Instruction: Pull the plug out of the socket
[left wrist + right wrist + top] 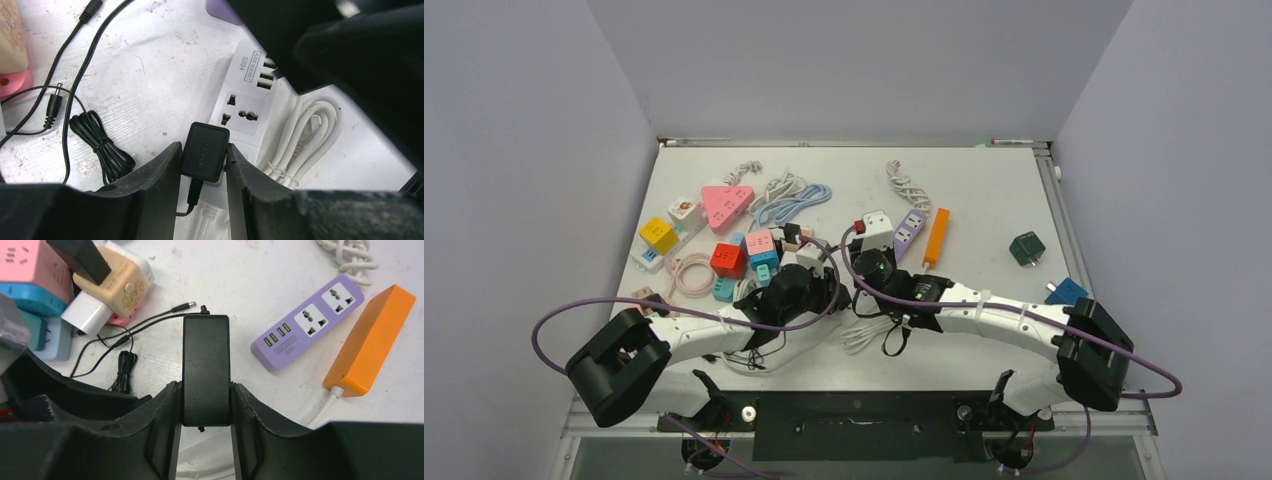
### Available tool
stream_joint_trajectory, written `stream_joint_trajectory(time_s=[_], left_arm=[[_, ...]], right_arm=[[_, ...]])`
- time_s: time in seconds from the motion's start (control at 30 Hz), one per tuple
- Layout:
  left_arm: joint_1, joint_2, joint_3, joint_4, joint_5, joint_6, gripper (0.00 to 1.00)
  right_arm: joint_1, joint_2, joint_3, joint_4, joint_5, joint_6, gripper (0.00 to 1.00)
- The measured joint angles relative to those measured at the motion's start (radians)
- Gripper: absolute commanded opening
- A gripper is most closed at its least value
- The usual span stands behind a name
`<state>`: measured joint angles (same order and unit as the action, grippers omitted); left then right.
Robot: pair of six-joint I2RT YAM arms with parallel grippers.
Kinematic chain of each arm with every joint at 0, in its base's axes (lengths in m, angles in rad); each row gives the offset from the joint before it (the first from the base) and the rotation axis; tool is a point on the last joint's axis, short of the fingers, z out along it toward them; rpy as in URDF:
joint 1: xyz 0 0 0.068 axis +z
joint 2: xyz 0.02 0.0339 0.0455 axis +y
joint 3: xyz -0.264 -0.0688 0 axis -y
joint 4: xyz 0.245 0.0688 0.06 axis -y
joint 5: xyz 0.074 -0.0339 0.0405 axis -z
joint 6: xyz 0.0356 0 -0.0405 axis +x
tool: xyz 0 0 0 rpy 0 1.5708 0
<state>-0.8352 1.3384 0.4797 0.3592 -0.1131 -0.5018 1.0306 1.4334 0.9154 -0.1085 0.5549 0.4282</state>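
My right gripper is going to let go of the black block on the bare table (973, 268) between the orange block and the green cube.
A black TP-LINK plug (205, 152) sits in a white power strip (245, 100) lying on the table. My left gripper (202, 149) straddles this plug, with a finger pressed on each side; in the top view it is at mid table (809, 285). My right gripper (205, 386) is shut on an upright black block (206, 360); the block is held up in the air. The right arm hangs blurred over the strip's far end in the left wrist view. In the top view the right gripper (876, 270) is just right of the left one.
A purple power strip (310, 322) and an orange block (372, 340) lie right of the right gripper. Pink and teal cube sockets (25, 260) and a beige plug (112, 282) crowd the left. A thin black cable (95, 140) and a white cable coil (310, 130) flank the strip.
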Motion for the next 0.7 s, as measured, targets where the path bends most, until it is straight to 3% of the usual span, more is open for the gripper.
stream_joint_trajectory(time_s=[0.27,0.7], left_arm=[[0.013,-0.026,0.01,-0.059,-0.014,-0.019,0.0],[0.05,-0.05,0.01,-0.102,-0.013,-0.017,0.0]], right_arm=[[-0.083,-0.137,0.008,-0.069,0.026,-0.014,0.05],[-0.392,-0.245,0.175,-0.208,0.114,-0.137,0.05]])
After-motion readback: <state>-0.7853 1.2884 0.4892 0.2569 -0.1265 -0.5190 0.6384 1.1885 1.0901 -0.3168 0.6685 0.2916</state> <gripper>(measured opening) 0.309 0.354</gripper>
